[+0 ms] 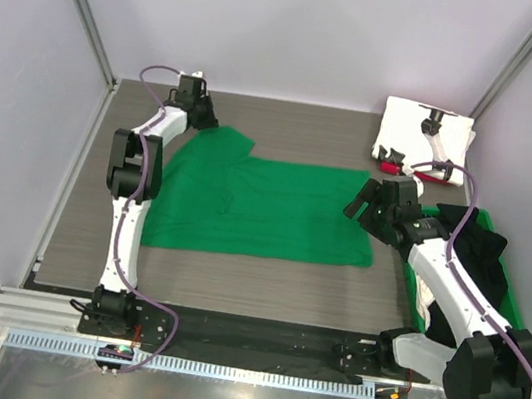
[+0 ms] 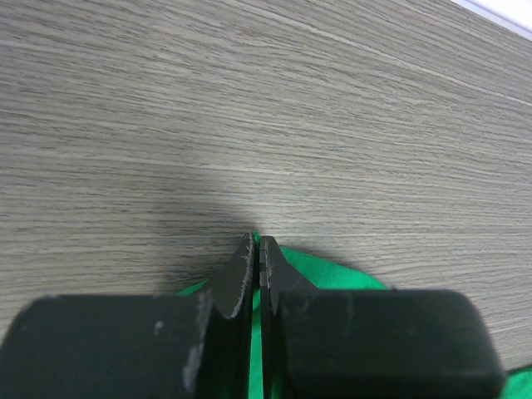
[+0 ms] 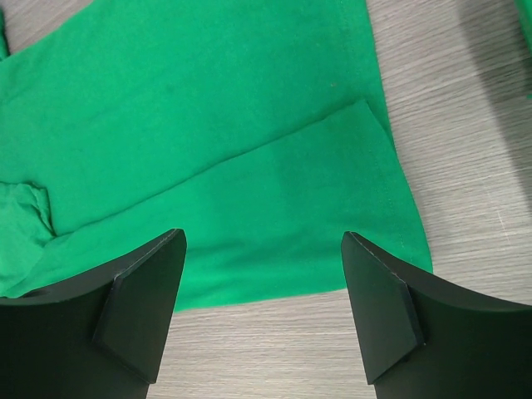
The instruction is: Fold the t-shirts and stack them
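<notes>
The robot's right gripper should close on the far corner (image 1: 366, 174) of the bright green t-shirt, the corner closest to the folded white t-shirt.
The bright green t-shirt (image 1: 265, 205) lies spread flat on the table. My left gripper (image 1: 211, 124) is at the shirt's far left corner. In the left wrist view it (image 2: 256, 243) is shut on a fold of the green cloth (image 2: 341, 274), low over the table. My right gripper (image 1: 360, 200) is at the shirt's right edge. In the right wrist view it (image 3: 262, 249) is open and empty above the green shirt's (image 3: 208, 125) hem. A folded white t-shirt with black print (image 1: 409, 129) lies at the back right, with a bit of red cloth (image 1: 390, 166) beside it. Black t-shirts (image 1: 474, 263) lie in the bin.
A rigid green plastic bin (image 1: 420, 291) stands along the right side under my right arm. Walls close in the table at the back and both sides. Bare wood-grain table (image 1: 262, 285) shows in front of the shirt.
</notes>
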Controlling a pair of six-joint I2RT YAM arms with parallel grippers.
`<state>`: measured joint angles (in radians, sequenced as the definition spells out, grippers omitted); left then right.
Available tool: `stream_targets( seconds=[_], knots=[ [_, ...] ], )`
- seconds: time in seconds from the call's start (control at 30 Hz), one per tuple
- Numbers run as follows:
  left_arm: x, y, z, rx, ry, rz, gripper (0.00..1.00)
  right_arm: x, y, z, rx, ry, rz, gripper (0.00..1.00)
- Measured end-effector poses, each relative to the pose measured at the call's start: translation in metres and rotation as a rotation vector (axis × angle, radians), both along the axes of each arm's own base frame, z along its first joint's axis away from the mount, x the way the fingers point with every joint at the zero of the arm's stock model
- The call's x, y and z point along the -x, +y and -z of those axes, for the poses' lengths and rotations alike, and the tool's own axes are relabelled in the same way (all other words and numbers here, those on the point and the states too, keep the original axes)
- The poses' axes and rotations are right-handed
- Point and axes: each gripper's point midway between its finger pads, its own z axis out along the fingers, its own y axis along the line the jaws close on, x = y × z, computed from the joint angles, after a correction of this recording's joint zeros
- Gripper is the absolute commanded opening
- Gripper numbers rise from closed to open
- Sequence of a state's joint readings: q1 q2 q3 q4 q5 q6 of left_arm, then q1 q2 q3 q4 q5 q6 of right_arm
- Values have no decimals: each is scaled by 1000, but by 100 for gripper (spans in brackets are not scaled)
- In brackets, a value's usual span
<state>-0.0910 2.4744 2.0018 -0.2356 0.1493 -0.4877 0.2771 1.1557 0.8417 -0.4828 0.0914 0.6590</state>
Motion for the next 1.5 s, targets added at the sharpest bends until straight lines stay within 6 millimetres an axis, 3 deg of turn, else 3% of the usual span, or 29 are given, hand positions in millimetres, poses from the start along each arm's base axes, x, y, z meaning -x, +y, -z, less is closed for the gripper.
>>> stream_targets(
  seconds=[0.3, 0.43, 0.57, 0.67, 1.03, 1.3, 1.5],
  knots=[
    [0, 0, 0, -3, 0, -2, 0, -5, -7, 20, 11, 59, 15, 81],
    [0, 0, 0, -4, -5, -3, 0, -20, -30, 30, 8, 108, 75, 81],
    [2, 0, 0, -6, -6, -5, 0, -55, -49, 27, 15, 117, 125, 79],
    [4, 0, 0, -7, -8, -4, 0, -88, -52, 29, 25, 120, 131, 74],
    [6, 0, 0, -9, -25, -9, 0, -189, -49, 70, 68, 149, 107, 58],
    [7, 2, -1, -14, -35, -16, 0, -231, -54, 87, 122, 138, 115, 55],
    [7, 2, 0, -17, -35, -20, 0, -235, -58, 103, 165, 165, 117, 51]
  ],
)
